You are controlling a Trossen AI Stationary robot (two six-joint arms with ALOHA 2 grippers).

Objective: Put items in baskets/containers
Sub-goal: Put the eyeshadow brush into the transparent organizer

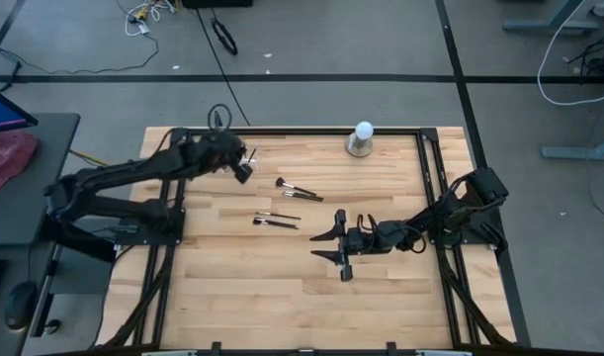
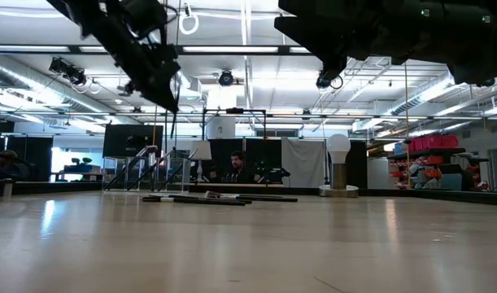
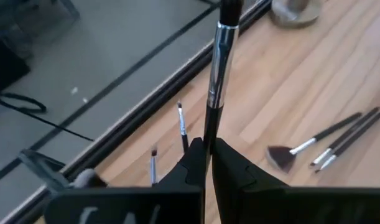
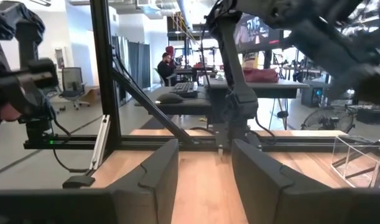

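I need to release the makeup brush from my left gripper in the clear holder (image 1: 238, 164) (image 3: 186, 153) next to the small upright brushes.
My left gripper (image 1: 244, 166) is at the table's far left, raised, and shut on a thin makeup brush (image 3: 219, 56) with a black handle and silvery ferrule. In the low view (image 2: 163, 80) it hangs high above the wood. Two small brushes (image 3: 181, 121) stand upright just beyond it, by the clear holder (image 4: 361, 155). Several more brushes (image 1: 298, 189) (image 1: 276, 220) lie flat on the table's middle. My right gripper (image 1: 334, 249) is open and empty, raised high over the table right of the middle. My left gripper pinches the brush's black handle (image 3: 208, 130) between its two fingers (image 3: 239, 168). The brush is held across the fingers, bristle end up and handle hanging down. It is lifted clear of the table.
A white ball on a grey round base (image 1: 362, 138) stands at the far edge, right of the middle. A fan-shaped brush (image 3: 280, 157) lies among the loose ones. A black frame rail (image 1: 282, 129) runs along the table's far edge. A person sits in the room beyond (image 2: 237, 167).
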